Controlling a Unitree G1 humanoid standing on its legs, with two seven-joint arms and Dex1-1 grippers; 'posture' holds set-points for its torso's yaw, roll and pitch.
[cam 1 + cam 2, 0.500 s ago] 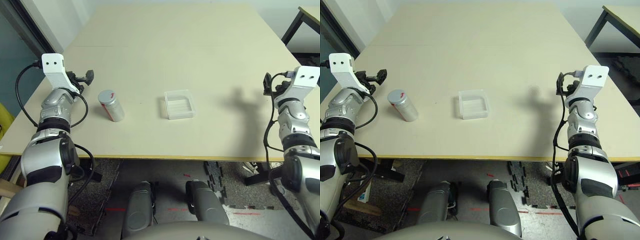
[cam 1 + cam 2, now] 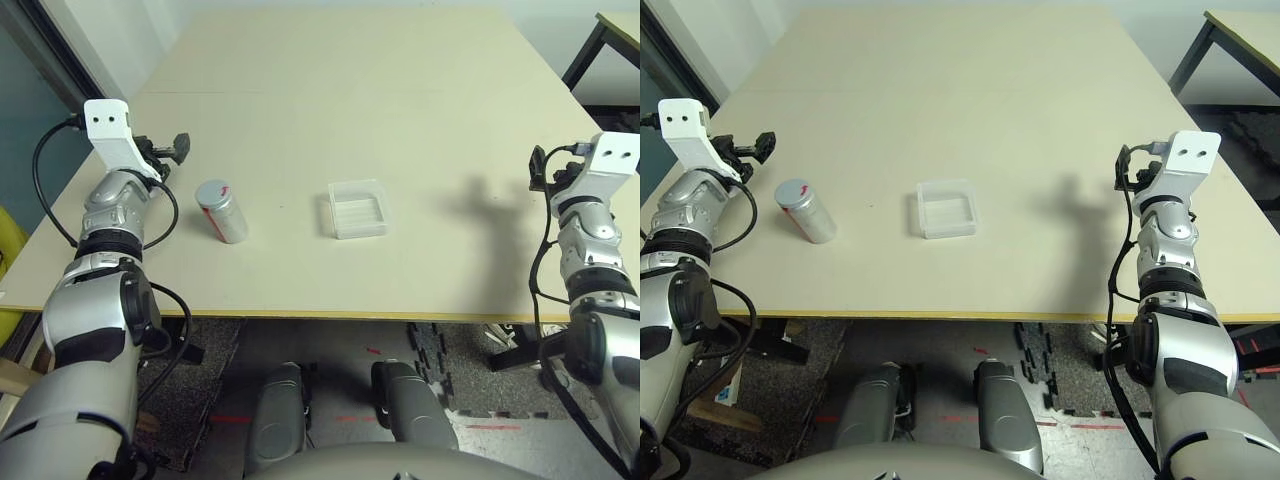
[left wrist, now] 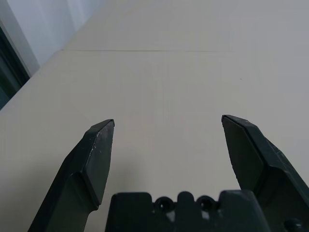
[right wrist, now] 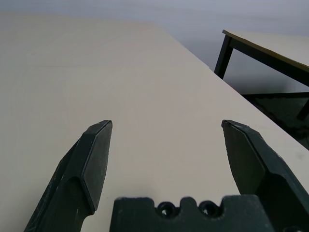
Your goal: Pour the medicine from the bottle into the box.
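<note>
The silvery bottle is the next thing for my left gripper to go to. It should close on the bottle's body [image 2: 227,219], below its grey cap, and leave the cap free.
The small silvery bottle [image 2: 222,210] with red marks and a grey cap stands upright on the table, left of centre. The clear plastic box [image 2: 357,209] lies a short way to its right, with nothing in it. My left gripper [image 2: 172,152] hovers at the table's left side, up and to the left of the bottle, apart from it. Its fingers [image 3: 99,154] are spread wide over bare tabletop. My right gripper [image 2: 537,168] is raised at the right edge, far from the box, and its fingers [image 4: 94,159] are also spread with nothing between them.
The beige table [image 2: 400,90] stretches far back behind both things. A second table [image 4: 260,46] with black legs stands beyond the right edge. The left edge of the table runs just beside my left arm.
My left gripper has lifted slightly and moved a little away from the bottle. The bottle, the box and the right arm have stayed where they were.
</note>
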